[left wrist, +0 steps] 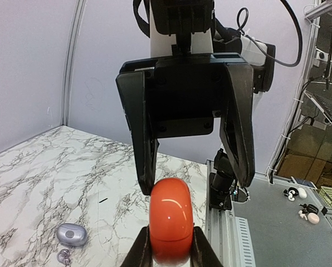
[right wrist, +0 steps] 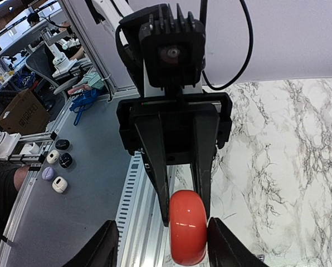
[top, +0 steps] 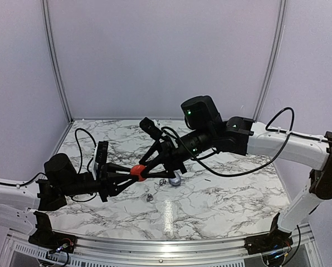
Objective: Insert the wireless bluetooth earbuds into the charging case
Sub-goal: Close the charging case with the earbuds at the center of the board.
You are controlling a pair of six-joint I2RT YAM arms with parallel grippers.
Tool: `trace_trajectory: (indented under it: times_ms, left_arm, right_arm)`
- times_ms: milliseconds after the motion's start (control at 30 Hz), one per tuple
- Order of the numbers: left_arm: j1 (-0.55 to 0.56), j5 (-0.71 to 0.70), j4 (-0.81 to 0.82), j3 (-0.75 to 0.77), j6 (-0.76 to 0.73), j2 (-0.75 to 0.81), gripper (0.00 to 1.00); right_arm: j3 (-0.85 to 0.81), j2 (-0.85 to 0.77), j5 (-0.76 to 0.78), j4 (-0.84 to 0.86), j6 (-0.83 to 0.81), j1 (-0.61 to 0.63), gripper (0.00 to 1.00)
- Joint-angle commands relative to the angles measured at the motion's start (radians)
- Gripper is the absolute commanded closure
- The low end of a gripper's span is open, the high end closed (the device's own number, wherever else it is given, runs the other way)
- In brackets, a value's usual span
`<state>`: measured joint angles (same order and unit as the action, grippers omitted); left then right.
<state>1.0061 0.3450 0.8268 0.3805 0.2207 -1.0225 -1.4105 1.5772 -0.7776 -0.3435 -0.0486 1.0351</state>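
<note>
The red charging case will leave my left gripper on bare marble (top: pixel 123 164), to the left of the lilac-silver case.
My left gripper (top: pixel 133 173) is shut on a glossy red charging case (top: pixel 137 172), closed, held above the table. In the left wrist view the case (left wrist: pixel 170 219) sits between my own fingers (left wrist: pixel 139 251). My right gripper (top: pixel 147 169) faces it, open; in the right wrist view (right wrist: pixel 161 236) one finger (right wrist: pixel 219 245) is against the red case (right wrist: pixel 187 227) and the other stands well apart. A lilac-silver case (top: pixel 175 179) lies closed on the marble, also in the left wrist view (left wrist: pixel 71 234). A tiny silvery earbud (top: pixel 150 197) lies near it (left wrist: pixel 63 256). No red earbud shows.
The marble table (top: pixel 221 206) ends at an aluminium rail (right wrist: pixel 133 206) at its near edge. Black cables (top: pixel 83 139) lie at the front left and front right, by the arm bases. A grey bench beside the table carries several small cases (right wrist: pixel 57 169), also in the left wrist view (left wrist: pixel 302 203).
</note>
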Motion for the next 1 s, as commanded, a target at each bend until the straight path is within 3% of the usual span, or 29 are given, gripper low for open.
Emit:
trace_trajectory:
  times_ms: [0, 200, 800, 833, 900, 967]
  left_arm:
    - [-0.04, -0.11, 0.021, 0.031, 0.013, -0.014, 1.0]
    - [-0.052, -0.098, 0.021, 0.029, 0.027, -0.004, 1.0]
    - [-0.12, -0.159, 0.02, 0.059, 0.176, -0.004, 1.0]
    - [-0.125, -0.167, 0.02, 0.058, 0.182, -0.001, 1.0]
    - [-0.13, -0.168, 0.02, 0.055, 0.185, -0.001, 1.0]
    - [-0.13, -0.148, 0.018, 0.058, 0.187, -0.011, 1.0]
  right_arm:
    - [-0.025, -0.027, -0.15, -0.055, -0.024, 0.057, 0.46]
    - [-0.049, -0.022, -0.126, -0.081, -0.038, 0.056, 0.47]
    - [0.024, 0.017, -0.043, -0.104, -0.067, 0.066, 0.67]
    - [0.026, 0.01, -0.034, -0.104, -0.071, 0.066, 0.65]
    - [0.025, -0.006, -0.001, -0.101, -0.082, 0.066, 0.49]
    - [0.029, -0.029, 0.041, -0.089, -0.098, 0.066, 0.41]
